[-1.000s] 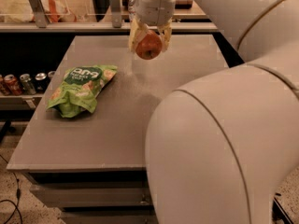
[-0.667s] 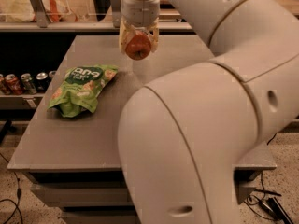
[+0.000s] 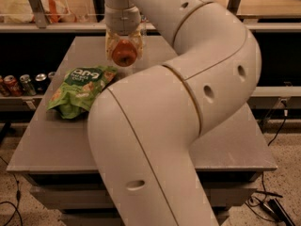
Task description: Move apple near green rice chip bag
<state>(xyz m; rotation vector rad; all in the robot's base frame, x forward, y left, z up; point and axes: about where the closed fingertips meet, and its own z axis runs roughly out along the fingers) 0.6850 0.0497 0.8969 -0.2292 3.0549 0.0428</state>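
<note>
The robot's gripper should release the apple on the grey table [image 3: 130, 59], next to the far corner of the green rice chip bag.
The apple [image 3: 124, 53] is small, round and red-orange, and sits between the pale fingers of my gripper [image 3: 123, 48]. The gripper is shut on it and holds it above the table, just right of and above the top of the green rice chip bag [image 3: 81, 89]. The bag is light green with a dark green label and lies flat on the left part of the grey table [image 3: 51, 145]. My large white arm [image 3: 178, 102] fills the middle of the view and hides much of the tabletop.
Several soda cans [image 3: 19, 84] stand on a lower shelf left of the table. A counter rail [image 3: 51, 27] with bags runs behind it. Cables [image 3: 270, 204] lie on the floor at the right. The table's front edge is near the bottom.
The gripper with the apple has moved left, toward the chip bag. The arm has swung further into view and now covers more of the table.
</note>
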